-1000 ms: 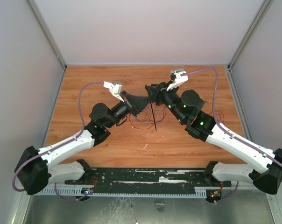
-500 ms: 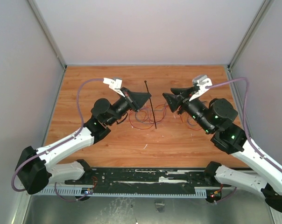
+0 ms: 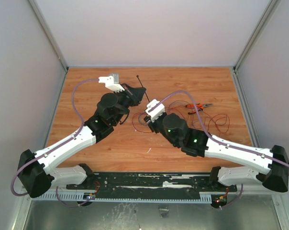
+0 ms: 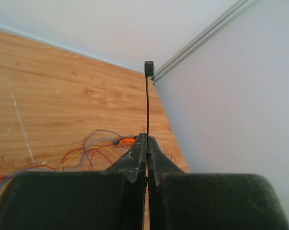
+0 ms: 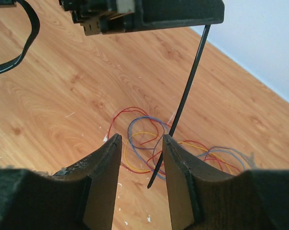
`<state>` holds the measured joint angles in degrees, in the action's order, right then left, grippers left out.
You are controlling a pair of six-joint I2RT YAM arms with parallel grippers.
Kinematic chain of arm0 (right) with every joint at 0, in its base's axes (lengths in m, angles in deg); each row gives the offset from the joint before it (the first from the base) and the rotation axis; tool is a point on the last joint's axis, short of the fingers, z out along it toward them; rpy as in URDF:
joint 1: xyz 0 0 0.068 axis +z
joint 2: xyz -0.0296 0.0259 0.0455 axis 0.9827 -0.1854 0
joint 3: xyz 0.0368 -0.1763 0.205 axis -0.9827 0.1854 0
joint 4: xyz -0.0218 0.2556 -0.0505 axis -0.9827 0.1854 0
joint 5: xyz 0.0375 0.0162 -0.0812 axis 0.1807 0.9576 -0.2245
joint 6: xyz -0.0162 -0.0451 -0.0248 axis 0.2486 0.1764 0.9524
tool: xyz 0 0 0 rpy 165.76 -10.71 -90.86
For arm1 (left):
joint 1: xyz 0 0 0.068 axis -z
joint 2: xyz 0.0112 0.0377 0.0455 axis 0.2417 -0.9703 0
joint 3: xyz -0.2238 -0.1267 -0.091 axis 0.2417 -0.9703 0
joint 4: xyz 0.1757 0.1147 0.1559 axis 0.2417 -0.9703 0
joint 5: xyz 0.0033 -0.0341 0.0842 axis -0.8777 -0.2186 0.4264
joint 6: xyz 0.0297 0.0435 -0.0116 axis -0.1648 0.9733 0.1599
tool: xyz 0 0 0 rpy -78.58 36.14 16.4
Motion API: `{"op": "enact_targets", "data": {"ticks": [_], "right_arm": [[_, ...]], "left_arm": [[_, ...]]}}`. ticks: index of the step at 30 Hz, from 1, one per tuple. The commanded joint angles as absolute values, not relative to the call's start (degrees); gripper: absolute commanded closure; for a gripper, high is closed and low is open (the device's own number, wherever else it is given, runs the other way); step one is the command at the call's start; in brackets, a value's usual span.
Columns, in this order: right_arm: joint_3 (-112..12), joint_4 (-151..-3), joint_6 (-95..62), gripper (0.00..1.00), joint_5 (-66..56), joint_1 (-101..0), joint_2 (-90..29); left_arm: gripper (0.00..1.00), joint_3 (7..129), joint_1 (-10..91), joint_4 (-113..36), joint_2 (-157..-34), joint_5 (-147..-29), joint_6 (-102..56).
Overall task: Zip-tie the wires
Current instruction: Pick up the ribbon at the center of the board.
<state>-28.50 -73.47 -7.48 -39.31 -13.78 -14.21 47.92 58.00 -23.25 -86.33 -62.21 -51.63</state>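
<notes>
I am holding the zip tie partway along with my left gripper, so next I take the tail (image 3: 147, 97) with my right gripper and then grip nearer the head with my left gripper.
The zip tie (image 4: 148, 103) is a thin black strip, and my left gripper (image 4: 147, 139) is shut on it partway along. Its small head (image 4: 149, 68) sticks out past the fingertips. In the top view it slants up from the left gripper (image 3: 136, 96) near the back of the table. In the right wrist view the zip tie's (image 5: 185, 98) free tail hangs down between the fingers of my open right gripper (image 5: 141, 139), close to the right finger. Its tip stays above the wood. The wires (image 5: 144, 139), red, blue and yellow loops, lie flat under that gripper.
Orange-handled pliers (image 3: 198, 106) lie on the wood right of centre. More of the loose wires (image 3: 216, 120) trail off toward the right. The right arm's wrist (image 3: 154, 111) sits close under the left gripper. Walls enclose the left, back and right.
The right arm has swung from the right side to the table's middle, its open jaws now around the zip tie's tail. The left gripper has moved back and left with the zip tie.
</notes>
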Motion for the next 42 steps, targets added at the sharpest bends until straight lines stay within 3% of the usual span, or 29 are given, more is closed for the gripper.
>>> {"op": "enact_targets", "data": {"ticks": [1,7,11,15,19,26,30,33,36,42], "right_arm": [[-29.96,-80.83,-2.21,0.59,-48.38,-12.08,-17.19],[-29.44,-88.55,3.11,0.60,-54.05,-12.72,-20.35],[-31.14,-89.41,3.51,0.63,-51.01,-14.27,-22.14],[-31.19,-90.72,4.35,0.80,-49.95,-14.54,-23.39],[-31.44,-91.51,3.93,0.85,-47.90,-15.26,-24.11],[-32.11,-92.41,4.00,0.81,-47.01,-15.83,-25.86],[-32.45,-92.51,3.93,0.66,-46.98,-16.14,-25.85],[-32.24,-92.26,3.84,0.65,-47.14,-16.32,-24.70],[-31.80,-92.46,3.81,0.67,-46.66,-16.62,-23.56],[-32.13,-91.40,3.90,0.83,-47.54,-17.76,-24.70]], "left_arm": [[1.00,48.91,58.28,-24.43,-86.35,-56.66,-53.23],[1.00,47.87,58.27,-24.51,-85.54,-56.82,-53.86],[1.00,48.09,58.28,-24.56,-85.48,-57.24,-54.02],[1.00,48.03,58.29,-24.44,-84.95,-57.60,-54.47],[1.00,47.96,58.33,-24.27,-84.57,-58.31,-54.85],[1.00,47.85,58.28,-23.82,-84.33,-59.22,-55.35],[1.00,47.70,58.28,-23.72,-84.57,-59.19,-55.26],[1.00,47.68,58.28,-23.68,-84.88,-58.99,-54.96],[1.00,47.67,58.28,-23.55,-85.31,-59.30,-55.25],[1.00,47.57,58.28,-23.39,-85.74,-59.69,-55.48]]}}
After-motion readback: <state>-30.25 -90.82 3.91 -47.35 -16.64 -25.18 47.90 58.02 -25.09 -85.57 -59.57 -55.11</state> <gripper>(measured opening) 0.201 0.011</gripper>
